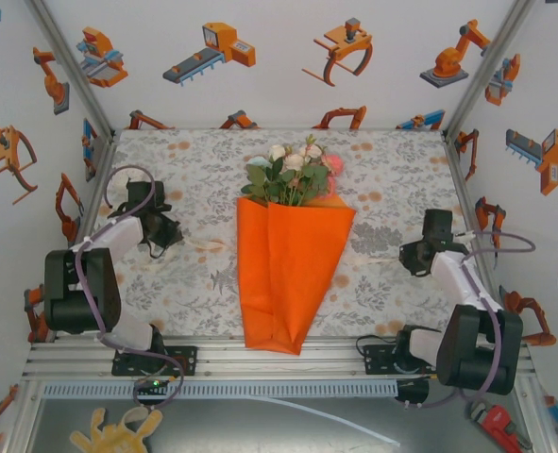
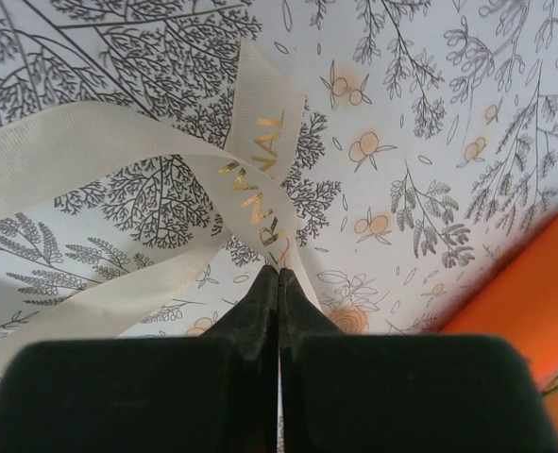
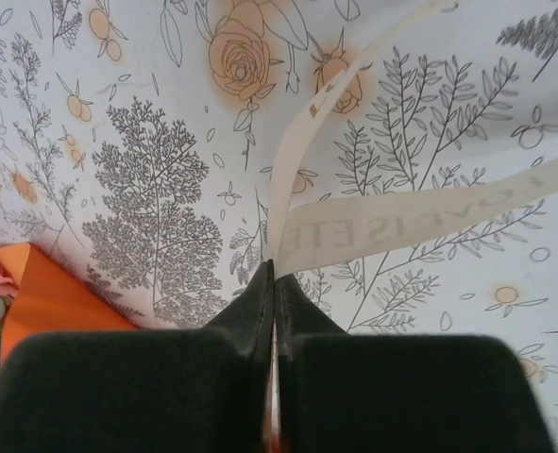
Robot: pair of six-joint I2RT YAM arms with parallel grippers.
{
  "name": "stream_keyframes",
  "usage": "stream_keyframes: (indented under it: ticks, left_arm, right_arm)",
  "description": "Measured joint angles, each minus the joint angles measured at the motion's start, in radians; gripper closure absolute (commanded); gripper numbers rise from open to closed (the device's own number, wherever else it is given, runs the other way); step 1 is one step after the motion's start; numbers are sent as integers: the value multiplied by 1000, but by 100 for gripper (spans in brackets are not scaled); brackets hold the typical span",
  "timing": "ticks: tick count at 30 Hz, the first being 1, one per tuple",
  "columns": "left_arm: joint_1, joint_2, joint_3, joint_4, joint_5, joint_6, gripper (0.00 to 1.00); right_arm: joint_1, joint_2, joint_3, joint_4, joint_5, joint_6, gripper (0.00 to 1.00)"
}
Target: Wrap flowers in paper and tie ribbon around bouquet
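Observation:
My right gripper pinches a ribbon fold, so I will open and take the lettered part of the ribbon farther from the bouquet [image 3: 481,202] before carrying it across the paper.
The bouquet lies in the middle of the table, a long cone of orange paper [image 1: 288,274] with the flowers [image 1: 293,170] at its far end. Left of the cone, my left gripper [image 1: 170,234] is low over the cloth. Its wrist view shows the jaws [image 2: 279,271] shut on the cream ribbon [image 2: 118,142], which loops away with gold lettering. Right of the cone, my right gripper [image 1: 409,257] is also low. There the jaws [image 3: 274,267] pinch another stretch of the ribbon [image 3: 430,203]. Each wrist view shows an edge of the paper [image 2: 529,293] [image 3: 52,297].
A floral tablecloth [image 1: 392,170] covers the table inside printed white walls. An aluminium rail [image 1: 279,363] runs along the near edge between the arm bases. Below it lie a yellow hand-shaped object [image 1: 118,434] and a red wrench [image 1: 500,429].

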State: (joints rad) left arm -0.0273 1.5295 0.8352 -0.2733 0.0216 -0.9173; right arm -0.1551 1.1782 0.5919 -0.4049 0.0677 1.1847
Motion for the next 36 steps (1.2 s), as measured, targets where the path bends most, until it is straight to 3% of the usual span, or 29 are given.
stream_keyframes:
  ticks: [2, 3, 8, 13, 16, 19, 21, 24, 28, 29, 31, 34, 36]
  left_arm:
    - [0, -3, -3, 6, 6, 0, 39]
    - [0, -8, -7, 8, 6, 4, 33]
    - [-1, -91, -11, -31, -2, 39, 31]
    - [-50, -236, -11, -95, -31, 65, 22]
    - [-76, -261, -13, -129, -74, 64, 19]
    - [-60, -256, -30, -147, -142, 60, 18]
    - [-35, -248, -44, -154, -193, 58, 18]
    - [3, -230, -60, -152, -231, 57, 17]
    - [26, -175, -61, -146, -239, 58, 17]
    - [26, -159, -61, -145, -238, 58, 17]
    - [26, -135, -62, -142, -233, 58, 17]
    - [26, -119, -67, -135, -227, 61, 17]
    - [26, -117, -68, -134, -225, 62, 17]
  right_arm:
    - [0, -14, -15, -3, -10, -11, 43]
    - [0, -30, -19, -16, -10, -20, 39]
    - [0, -179, -15, -53, -40, -130, 36]
    - [13, -309, -9, -75, -131, -223, 34]
    - [15, -262, -4, -110, -143, -259, 34]
    - [-39, -115, 8, -106, -151, -286, 34]
    - [-103, -31, 8, -74, -150, -297, 37]
    - [-140, 67, 14, -14, -148, -317, 50]
    - [-140, 153, 31, 66, -166, -338, 80]
    - [-140, 157, 31, 80, -166, -341, 82]
    - [-140, 155, 32, 90, -173, -347, 77]
    - [-140, 135, 36, 83, -193, -352, 45]
    - [-140, 104, 50, 42, -191, -373, 41]
